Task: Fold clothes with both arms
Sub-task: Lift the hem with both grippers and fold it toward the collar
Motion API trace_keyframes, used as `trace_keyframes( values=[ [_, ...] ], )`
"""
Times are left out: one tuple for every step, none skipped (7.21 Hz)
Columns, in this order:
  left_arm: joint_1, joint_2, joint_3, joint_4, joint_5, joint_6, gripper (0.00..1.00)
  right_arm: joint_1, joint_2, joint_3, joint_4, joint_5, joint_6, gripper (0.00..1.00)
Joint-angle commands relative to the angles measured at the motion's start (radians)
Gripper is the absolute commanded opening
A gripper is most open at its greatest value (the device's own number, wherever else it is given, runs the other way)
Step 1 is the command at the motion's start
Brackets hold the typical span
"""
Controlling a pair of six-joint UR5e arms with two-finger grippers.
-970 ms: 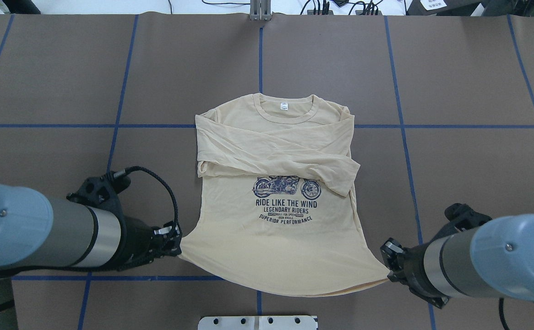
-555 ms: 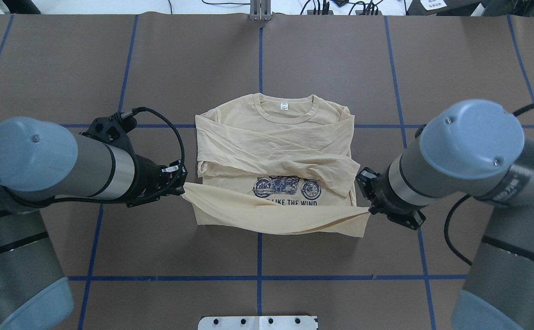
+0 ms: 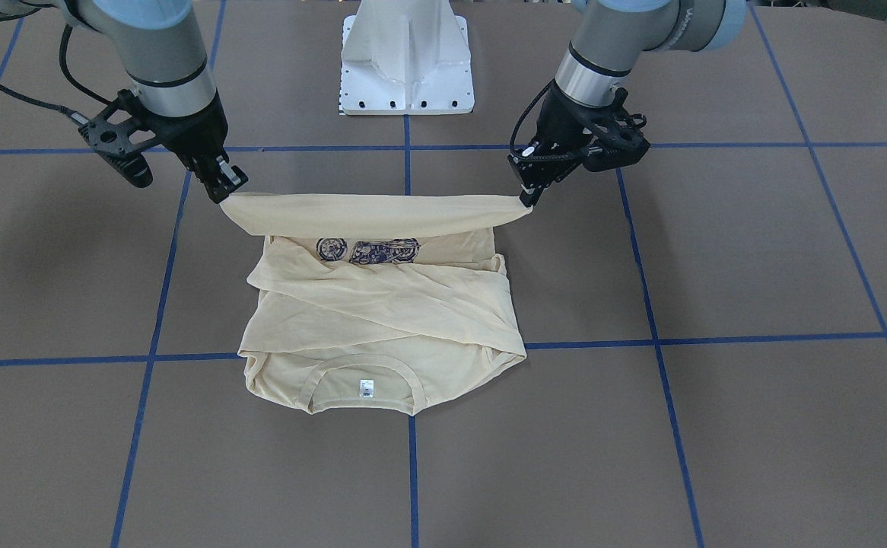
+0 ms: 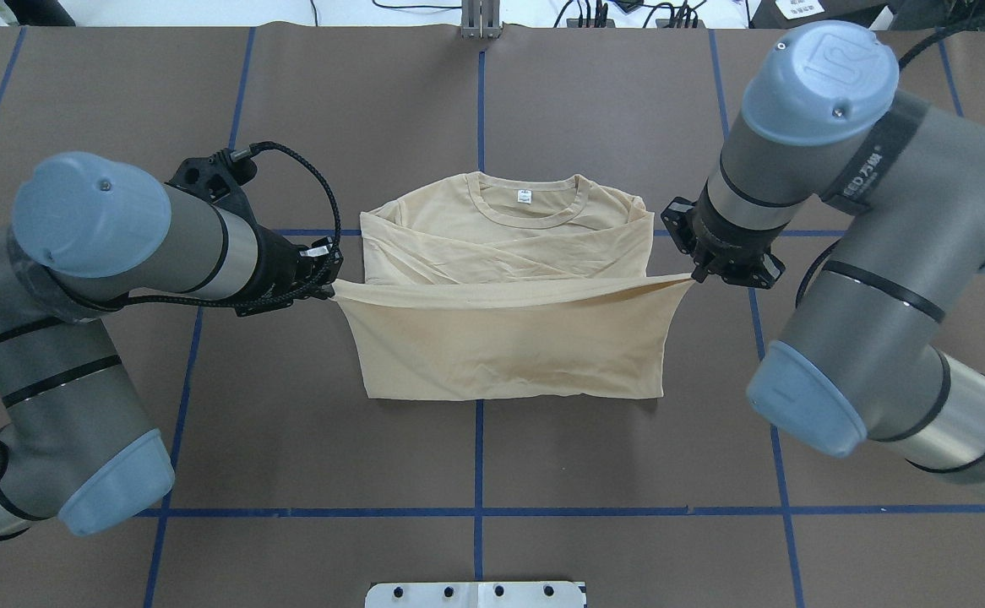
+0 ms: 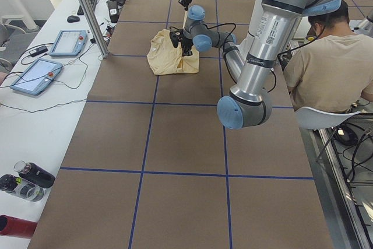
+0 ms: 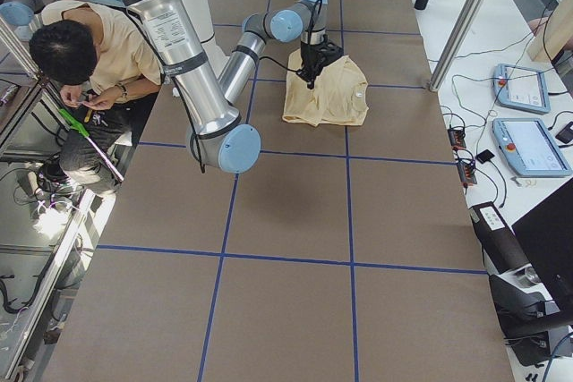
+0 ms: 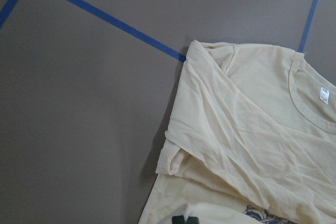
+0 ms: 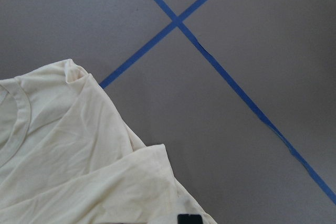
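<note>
Next, my left gripper releases the hem's corner, now lifted and stretched taut, at the shirt's shoulder corner point(image 3: 535, 364) point(image 7: 193, 27), just beyond the line of blue tape.
The cream-yellow shirt point(image 4: 505, 359) lies in the middle of the table with its sleeves crossed over the chest and its collar point(image 4: 526, 203) at the far side. Its bottom hem is lifted and stretched taut between both grippers, doubled back over the lower half. My left gripper point(image 4: 332, 284) is shut on the hem's left corner, and my right gripper point(image 4: 695, 277) is shut on the right corner. In the front-facing view the hem band point(image 3: 375, 215) hangs above the motorcycle print point(image 3: 367, 250). The left wrist view looks down on the shirt's shoulder point(image 7: 252, 119).
Blue tape lines point(image 4: 479, 101) grid the brown table cover. The white pedestal base point(image 3: 407, 61) stands behind the shirt. A seated person point(image 5: 326, 68) is beside the robot. Tablets point(image 5: 35, 74) and bottles point(image 5: 23, 182) lie on a side bench.
Both grippers have carried the hem up from the table's near side towards the collar. The folded-over cloth now covers the print in the overhead view.
</note>
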Motion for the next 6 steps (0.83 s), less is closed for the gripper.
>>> trace_keyframes(
  values=[
    [-0.072,-0.036,0.098,-0.060,0.001,0.052,0.00,0.059,0.074,-0.188,0.105,0.000,-0.048,0.00],
    [-0.090,-0.086,0.168,-0.062,0.002,0.055,0.00,0.082,0.121,-0.262,0.107,0.000,-0.089,0.00],
    [-0.095,-0.108,0.211,-0.077,0.004,0.055,0.00,0.084,0.148,-0.318,0.122,-0.002,-0.097,0.00],
    [-0.097,-0.110,0.250,-0.117,0.022,0.054,0.00,0.084,0.154,-0.377,0.179,-0.005,-0.108,0.00],
    [-0.097,-0.123,0.306,-0.166,0.044,0.055,0.00,0.084,0.159,-0.443,0.249,-0.008,-0.110,0.00],
    [-0.097,-0.149,0.366,-0.198,0.062,0.054,0.00,0.084,0.178,-0.513,0.298,-0.009,-0.110,0.00]
  ],
)
